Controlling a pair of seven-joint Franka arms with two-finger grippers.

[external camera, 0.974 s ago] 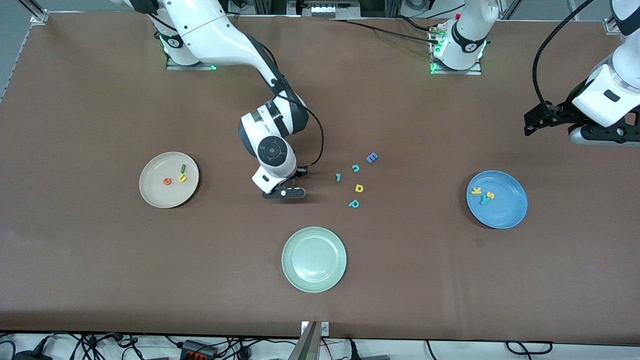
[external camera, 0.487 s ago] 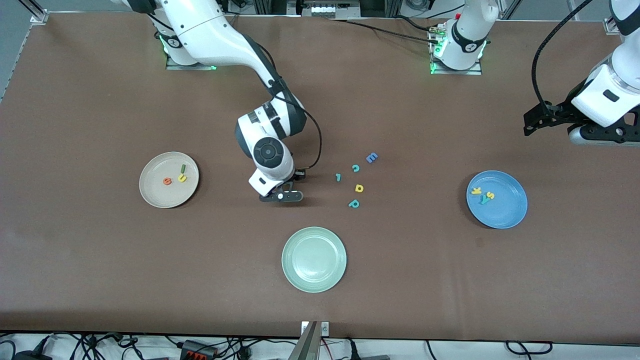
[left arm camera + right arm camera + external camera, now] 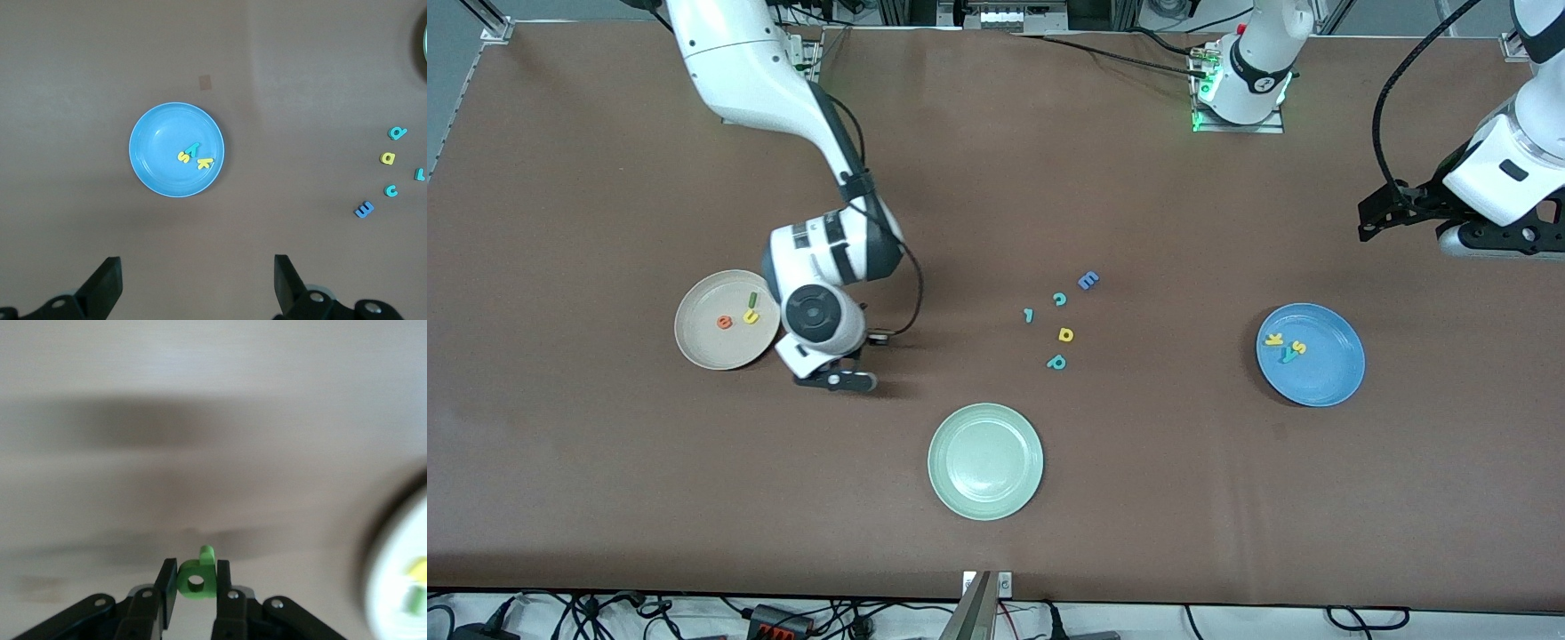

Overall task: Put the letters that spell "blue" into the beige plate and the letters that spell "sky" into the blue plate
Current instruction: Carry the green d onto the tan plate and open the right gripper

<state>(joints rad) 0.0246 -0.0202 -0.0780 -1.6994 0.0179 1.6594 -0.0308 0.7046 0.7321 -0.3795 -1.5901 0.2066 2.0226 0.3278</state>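
Next, my right gripper puts the green "b" down beside the thin green "l" in the beige plate (image 3: 737, 292).
My right gripper (image 3: 838, 380) is shut on the green "d (image 3: 197, 579)", which shows clamped between its fingers in the right wrist view. It hangs over the table just beside the beige plate (image 3: 703, 347). In that plate lie the orange "e" (image 3: 724, 322), the yellow "u" (image 3: 751, 316) and the thin green "l" (image 3: 753, 300). The blue plate (image 3: 1325, 378) holds the yellow "k" (image 3: 1274, 339), the yellow "s" (image 3: 1299, 348) and the teal "y" (image 3: 1287, 356). My left gripper (image 3: 195, 267) waits open and empty high above the blue plate (image 3: 157, 160).
A pale green plate (image 3: 985, 460) lies near the table's front edge. Loose letters sit mid-table: a blue "E" (image 3: 1088, 281), a teal "c" (image 3: 1059, 299), a teal stroke (image 3: 1029, 314), a yellow "d" (image 3: 1065, 334) and a teal "p" (image 3: 1056, 362).
My right arm has carried the green "d" from beside the loose letters at mid-table to the rim of the beige plate. The left arm has not moved.
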